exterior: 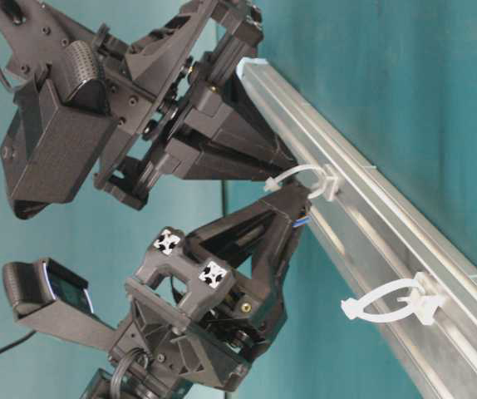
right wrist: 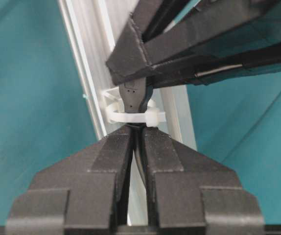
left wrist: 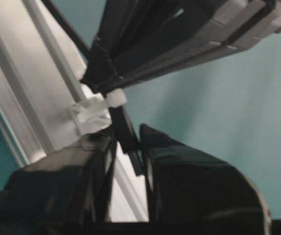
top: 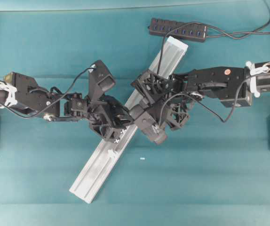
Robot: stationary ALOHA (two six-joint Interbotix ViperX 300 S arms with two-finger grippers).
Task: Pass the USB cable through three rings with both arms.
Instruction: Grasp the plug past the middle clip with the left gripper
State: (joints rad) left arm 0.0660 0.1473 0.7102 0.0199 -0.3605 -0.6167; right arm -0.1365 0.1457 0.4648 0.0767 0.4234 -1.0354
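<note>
My right gripper will open, since it pinches the cord behind the white ring, then let my left gripper pull the plug through, and grip again beyond the ring (right wrist: 134, 96).
The USB cable (top: 162, 49) runs from the hub down to my right gripper (right wrist: 136, 131), which is shut on the cord just behind a white ring (right wrist: 130, 117) on the rail. The black plug (right wrist: 133, 98) pokes through that ring. On the far side my left gripper (right wrist: 133, 88) is closed on it. In the left wrist view the plug (left wrist: 129, 142) sits between the left gripper (left wrist: 128, 137) fingers beside the ring (left wrist: 94, 115). Two rings (exterior: 305, 179) (exterior: 396, 303) show at table level, and one lower ring (top: 111, 152) from overhead.
The silver rail (top: 97, 172) lies diagonally across the teal cloth, from top right to bottom left. The black hub bar (top: 177, 29) sits at the back with its wires trailing right. A small white scrap (top: 142, 158) lies right of the rail.
</note>
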